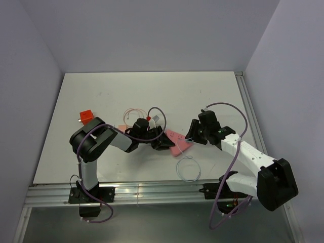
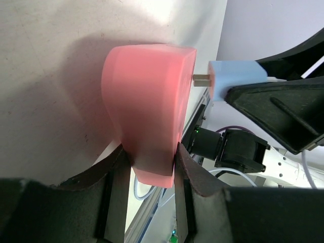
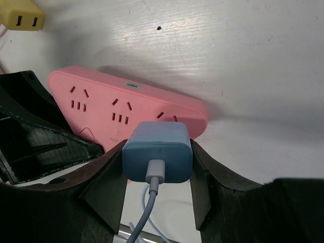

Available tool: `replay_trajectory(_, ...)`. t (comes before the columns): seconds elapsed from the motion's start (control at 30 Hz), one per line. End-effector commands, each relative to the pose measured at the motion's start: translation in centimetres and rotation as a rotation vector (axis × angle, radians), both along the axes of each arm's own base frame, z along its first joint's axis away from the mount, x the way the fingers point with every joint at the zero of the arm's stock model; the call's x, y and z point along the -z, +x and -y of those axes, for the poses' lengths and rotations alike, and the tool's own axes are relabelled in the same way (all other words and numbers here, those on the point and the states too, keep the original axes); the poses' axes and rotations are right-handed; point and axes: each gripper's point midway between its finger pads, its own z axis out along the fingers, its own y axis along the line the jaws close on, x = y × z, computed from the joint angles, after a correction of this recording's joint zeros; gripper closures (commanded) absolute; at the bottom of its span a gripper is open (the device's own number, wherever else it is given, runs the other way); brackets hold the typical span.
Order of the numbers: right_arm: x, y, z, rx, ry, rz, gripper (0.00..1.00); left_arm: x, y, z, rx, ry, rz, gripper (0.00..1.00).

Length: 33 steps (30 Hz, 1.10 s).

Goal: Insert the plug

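Next, my right gripper lets go of the blue plug in the pink power strip's end socket (image 1: pixel 189 143) (image 3: pixel 167 125), the one farthest from my left gripper.
A pink power strip (image 1: pixel 179 142) lies on the white table between the arms. My left gripper (image 2: pixel 149 169) is shut on its near end; the strip (image 2: pixel 147 106) fills the left wrist view. My right gripper (image 3: pixel 157 167) is shut on a blue plug (image 3: pixel 158 152) with a grey cable (image 3: pixel 144 217). The plug's metal prongs (image 2: pixel 201 79) touch the strip's face, the blue body (image 2: pixel 235 78) still a short gap away from it. In the right wrist view the plug sits in front of the strip (image 3: pixel 126 104), near its right-hand sockets. From above, my right gripper (image 1: pixel 195 132) is beside the strip's right end.
A yellow plug (image 3: pixel 20 15) lies at the far left beyond the strip. An orange block (image 1: pixel 86 116) sits at the left of the table. A white cable loop (image 1: pixel 188 169) lies near the front edge. Thin pink and white wires (image 1: pixel 144 114) lie behind my left gripper (image 1: pixel 162 139).
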Motion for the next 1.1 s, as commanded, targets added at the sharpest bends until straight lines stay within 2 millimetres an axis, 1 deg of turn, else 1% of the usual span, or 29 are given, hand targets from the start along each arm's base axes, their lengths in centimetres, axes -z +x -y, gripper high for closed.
replay_trajectory(0.0, 0.3, 0.3, -0.8, 0.009, 0.030, 0.007, 1.00, 8.9, -3.5, -5.0, -0.042, 0.320, -0.164, 1.00)
replay_trajectory(0.13, 0.9, 0.0, -0.6, 0.030, -0.001, -0.014, 1.00, 8.8, -3.6, -5.0, -0.051, 0.317, -0.166, 1.00)
replay_trajectory(0.23, 0.9, -0.5, -0.6, 0.031, -0.008, -0.025, 1.00, 8.9, -3.7, -5.1, -0.059, 0.319, -0.167, 1.00)
replay_trajectory(0.37, 0.4, -0.5, -0.5, 0.042, -0.021, -0.030, 1.00, 8.7, -3.8, -5.2, -0.077, 0.313, -0.164, 1.00)
replay_trajectory(0.43, 0.2, -0.9, -0.3, 0.043, -0.029, -0.032, 1.00, 8.6, -3.6, -5.2, -0.090, 0.309, -0.154, 1.00)
replay_trajectory(0.5, -0.2, -1.1, -0.3, 0.038, -0.030, -0.033, 1.00, 8.4, -3.9, -5.2, -0.096, 0.301, -0.156, 1.00)
replay_trajectory(0.63, -0.2, -1.2, -0.2, 0.035, -0.034, -0.033, 1.00, 8.6, -3.9, -5.1, -0.100, 0.305, -0.148, 1.00)
replay_trajectory(0.83, 0.7, -0.9, -0.4, 0.036, -0.039, -0.046, 1.00, 8.5, -4.1, -4.9, -0.100, 0.309, -0.143, 1.00)
replay_trajectory(0.93, 1.9, -0.7, 0.4, 0.046, -0.108, -0.066, 1.00, 8.4, -4.2, -4.8, -0.095, 0.322, -0.135, 1.00)
replay_trajectory(1.0, 2.1, -0.6, 0.4, 0.030, -0.147, -0.069, 1.00, 8.2, -4.1, -4.5, -0.094, 0.326, -0.124, 1.00)
replay_trajectory(1.07, 2.9, -0.9, 0.3, 0.018, -0.172, -0.087, 1.00, 8.2, -4.1, -4.4, -0.093, 0.326, -0.119, 1.00)
